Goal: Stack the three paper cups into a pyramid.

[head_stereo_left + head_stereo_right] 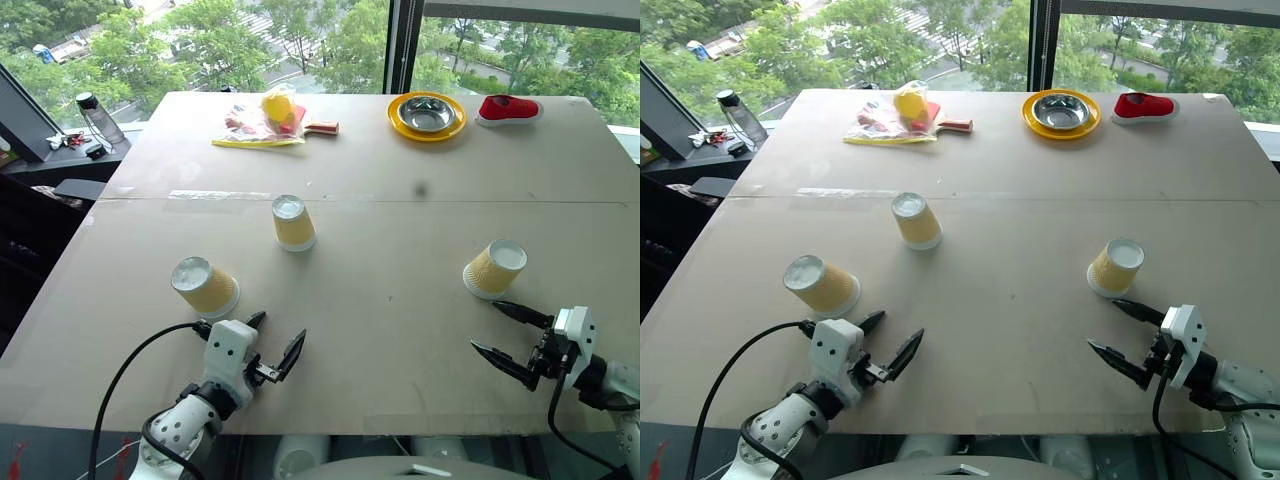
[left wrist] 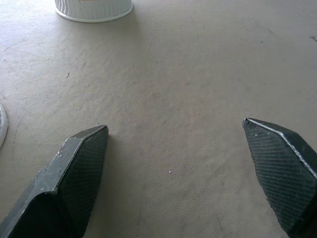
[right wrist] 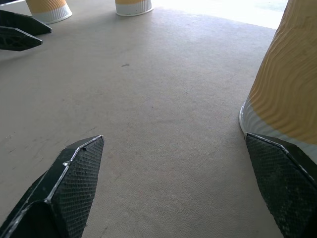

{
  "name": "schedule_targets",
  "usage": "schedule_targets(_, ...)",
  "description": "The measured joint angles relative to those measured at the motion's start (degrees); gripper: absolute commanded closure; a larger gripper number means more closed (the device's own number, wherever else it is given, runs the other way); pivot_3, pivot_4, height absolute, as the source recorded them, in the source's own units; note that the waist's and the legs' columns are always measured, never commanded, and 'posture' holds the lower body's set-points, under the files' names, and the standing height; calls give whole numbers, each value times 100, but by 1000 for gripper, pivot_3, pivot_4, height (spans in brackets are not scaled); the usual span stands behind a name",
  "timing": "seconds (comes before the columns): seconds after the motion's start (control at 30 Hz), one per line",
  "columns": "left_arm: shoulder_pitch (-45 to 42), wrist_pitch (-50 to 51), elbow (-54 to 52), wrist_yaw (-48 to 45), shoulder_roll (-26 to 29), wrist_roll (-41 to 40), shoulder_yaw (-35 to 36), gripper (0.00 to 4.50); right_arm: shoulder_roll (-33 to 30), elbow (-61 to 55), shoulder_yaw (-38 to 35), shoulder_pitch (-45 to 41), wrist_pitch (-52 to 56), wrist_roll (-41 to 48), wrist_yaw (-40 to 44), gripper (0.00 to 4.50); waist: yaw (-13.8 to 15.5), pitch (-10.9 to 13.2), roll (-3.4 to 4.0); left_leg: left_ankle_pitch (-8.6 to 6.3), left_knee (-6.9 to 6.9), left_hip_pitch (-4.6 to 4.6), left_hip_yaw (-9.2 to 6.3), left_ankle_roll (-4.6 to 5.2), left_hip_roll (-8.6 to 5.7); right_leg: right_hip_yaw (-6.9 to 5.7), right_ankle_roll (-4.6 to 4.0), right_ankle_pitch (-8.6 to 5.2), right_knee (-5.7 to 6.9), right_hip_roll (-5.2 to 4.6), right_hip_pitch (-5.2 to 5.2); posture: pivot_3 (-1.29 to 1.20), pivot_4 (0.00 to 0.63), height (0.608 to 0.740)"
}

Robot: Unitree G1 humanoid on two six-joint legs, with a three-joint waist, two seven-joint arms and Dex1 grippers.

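The paper cup nearest my right gripper will be gripped by it around the upper sides of the paper cup (image 1: 498,264), just below that cup's closed top.
Three paper cups stand upside down and apart on the tan table. The left cup (image 1: 205,287) sits just ahead of my left gripper (image 1: 280,328), which is open and empty above the table near the front edge. The middle cup (image 1: 293,222) stands farther back. The right cup (image 1: 494,268) is just beyond my right gripper (image 1: 486,325), also open and empty. In the right wrist view the right cup (image 3: 287,89) rises close beside one finger, apart from it. No cup rests on another.
At the table's far side lie a steel bowl on a yellow plate (image 1: 427,115), a red shoe-like thing (image 1: 508,108) and a plastic bag with yellow items (image 1: 262,122). A bottle (image 1: 98,118) stands on a dark side desk at the left.
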Motion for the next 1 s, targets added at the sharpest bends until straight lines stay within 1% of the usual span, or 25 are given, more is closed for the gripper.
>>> schedule_targets(0.07, 21, -106, 66, -57, -3, -18, 5, 38, 0, 0, 0, 5, 0, -2, -1, 0, -1, -1, 2, 0, 0, 0, 0, 0, 0, 0, 0, 0, 0, 0, 0, 0, 150, 740)
schedule_targets(0.17, 200, -940, 644, -585, -33, -241, 189, 38, -18, 1, -50, 147, -4, -30, -28, 0, -8, -12, 20, -1, -6, 2, 7, 1, 0, 3, -11, -6, -7, -2, -1, 0, 150, 740)
schedule_targets(0.27, 245, -1390, 993, -836, -44, -308, 244, 38, -21, 1, -54, 209, -7, -63, -65, 0, -33, -24, 40, -1, -9, 6, 13, 2, 0, 8, -16, -9, -7, -2, 0, 0, 150, 740)
schedule_targets(0.43, 243, -1672, 1216, -976, -57, -351, 272, 38, -21, 3, -55, 249, -29, -91, -126, 0, -74, -34, 53, -1, -9, 12, 21, 2, 0, 15, -17, -10, -4, 2, 1, 0, 150, 740)
schedule_targets(0.63, 245, -1659, 1182, -1002, -29, -358, 276, 38, -20, 101, -55, 249, -121, -110, -134, 0, -75, -40, 63, -2, -9, 11, 19, 4, 0, 14, -5, -3, -4, 6, 1, 0, 150, 740)
schedule_targets(1.0, 275, -916, 628, -820, 78, -356, 283, 38, 20, 221, -59, 333, -342, -114, -168, 0, -63, -37, 58, -2, -9, 9, 17, 4, 0, 14, -7, -5, -5, 5, 1, 0, 150, 740)
